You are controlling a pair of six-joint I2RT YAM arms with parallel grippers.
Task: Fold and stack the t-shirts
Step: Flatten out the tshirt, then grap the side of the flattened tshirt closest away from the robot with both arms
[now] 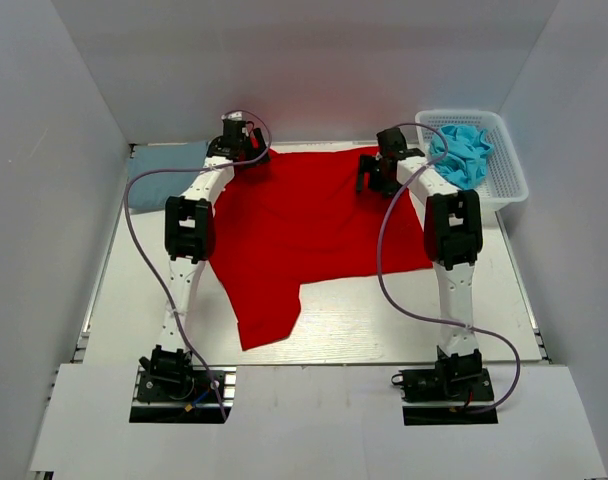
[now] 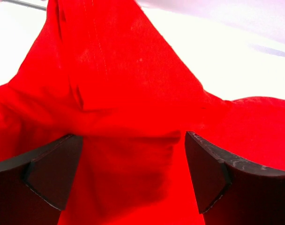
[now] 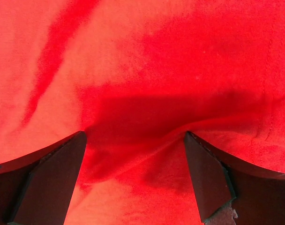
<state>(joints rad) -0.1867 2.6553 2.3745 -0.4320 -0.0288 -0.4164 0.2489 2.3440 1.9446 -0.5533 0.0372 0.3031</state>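
My right gripper should go next to the near corner [image 1: 425, 266] of the bright red t-shirt on the basket's side and close there.
The bright red t-shirt [image 1: 314, 215] lies spread over the middle of the table, one sleeve reaching toward the near edge. My left gripper [image 1: 244, 148] is down at its far left corner, and my right gripper [image 1: 374, 172] at its far right part. In the left wrist view the left gripper [image 2: 132, 143] stands open, with a raised fold of red cloth [image 2: 114, 84] between and beyond its fingers. The right gripper [image 3: 135, 137] is open too, over a wrinkle of red cloth [image 3: 147, 117]. A turquoise t-shirt [image 1: 462, 152] is bunched in the basket. A grey-blue t-shirt [image 1: 169, 165] lies at the far left.
The white mesh basket [image 1: 506, 170] stands at the far right corner, close to the right arm's elbow. White walls close in the table on the left, right and back. Both arm bases sit at the near edge.
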